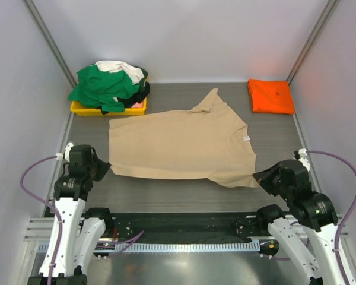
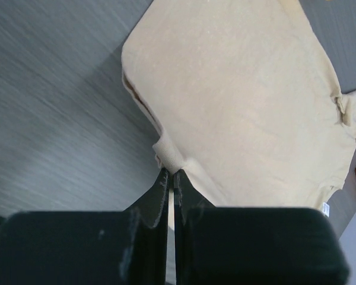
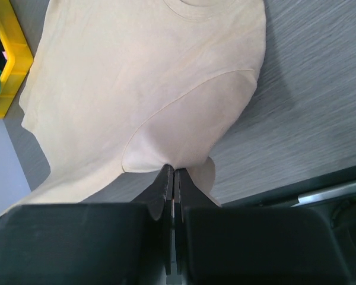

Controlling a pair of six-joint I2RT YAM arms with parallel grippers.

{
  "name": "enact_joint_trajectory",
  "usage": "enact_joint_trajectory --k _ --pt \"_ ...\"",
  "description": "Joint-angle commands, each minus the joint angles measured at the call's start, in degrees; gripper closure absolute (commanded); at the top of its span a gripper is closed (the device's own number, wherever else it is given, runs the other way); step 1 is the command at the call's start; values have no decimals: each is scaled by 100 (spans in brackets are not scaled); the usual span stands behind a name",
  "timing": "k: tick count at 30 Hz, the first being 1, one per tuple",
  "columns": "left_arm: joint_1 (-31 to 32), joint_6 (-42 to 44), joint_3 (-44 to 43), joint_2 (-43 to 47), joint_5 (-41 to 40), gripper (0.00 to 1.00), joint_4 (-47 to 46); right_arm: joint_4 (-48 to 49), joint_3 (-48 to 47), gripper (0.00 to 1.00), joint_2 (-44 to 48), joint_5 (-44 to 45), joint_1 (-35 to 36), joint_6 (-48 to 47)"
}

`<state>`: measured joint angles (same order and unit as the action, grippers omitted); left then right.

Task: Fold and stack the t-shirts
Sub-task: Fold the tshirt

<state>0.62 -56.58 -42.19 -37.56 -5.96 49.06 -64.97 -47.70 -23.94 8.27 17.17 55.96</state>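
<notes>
The far sleeve of the tan-beige t-shirt lies by the back wall, so the robot's grippers should set the t-shirt's near side down, take its folded edge (image 1: 124,172) and pull the t-shirt closer.
A tan-beige t-shirt (image 1: 178,142) lies spread across the middle of the table. My left gripper (image 1: 102,168) is shut on its near left corner, which shows in the left wrist view (image 2: 169,155) pinched at the fingertips. My right gripper (image 1: 262,177) is shut on the near right sleeve edge, which shows in the right wrist view (image 3: 184,155). A folded bright orange t-shirt (image 1: 270,95) lies at the back right. Green (image 1: 101,87), white (image 1: 120,67) and black (image 1: 140,95) shirts are heaped in a yellow tray (image 1: 83,109) at the back left.
White walls close in the table on the left, back and right. The arms' black base plate (image 1: 178,225) runs along the near edge. The yellow tray's rim also shows in the right wrist view (image 3: 19,47).
</notes>
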Motion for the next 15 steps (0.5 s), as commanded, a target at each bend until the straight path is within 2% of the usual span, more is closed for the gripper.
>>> enact_joint_trajectory --k 1,6,10,15 --pt "-36 15 -254 327 130 100 666 -438 -327 99 118 -97 23 143" --pt "-36 208 -228 329 -37 100 685 26 -538 99 -294 -89 23 -111" --pt "-36 393 -289 -312 85 100 438 660 -758 99 -1471 -45 23 -481" --pt "-413 542 -377 -1384 191 100 -255 1618 -1302 99 -2885 376 23 -832"
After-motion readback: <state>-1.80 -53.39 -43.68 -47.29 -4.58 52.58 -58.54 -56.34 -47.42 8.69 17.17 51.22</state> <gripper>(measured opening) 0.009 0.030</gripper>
